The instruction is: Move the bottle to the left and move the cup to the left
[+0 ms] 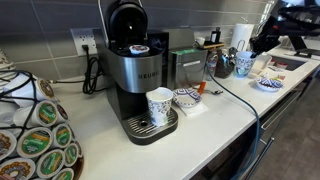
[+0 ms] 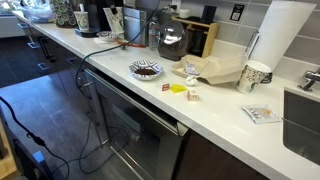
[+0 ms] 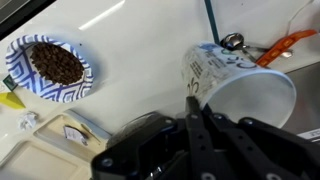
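Observation:
The robot's gripper will release the white paper cup on the bare counter (image 1: 190, 137) next to the coffee machine's drip tray.
In the wrist view my gripper (image 3: 200, 106) is closed on the rim of a white paper cup with a blue pattern (image 3: 240, 85). One finger is outside the wall and the other is inside the mouth. In an exterior view the same cup (image 1: 243, 64) is at the far right of the counter, under my gripper (image 1: 253, 48). A second cup like it (image 1: 160, 105) stands on the coffee machine's drip tray. Another patterned cup (image 2: 256, 76) stands by the paper-towel roll (image 2: 280, 35). The clear plastic bottle stands near the back of the counter.
A blue-patterned bowl with brown contents (image 3: 50, 65) (image 2: 146, 69) lies close to the held cup. A metal spoon, an orange object (image 3: 278, 47) and a dark cable (image 3: 209, 20) lie beside it. The coffee machine (image 1: 135, 75), a patterned bowl (image 1: 186, 97) and a pod rack (image 1: 35, 135) share the counter.

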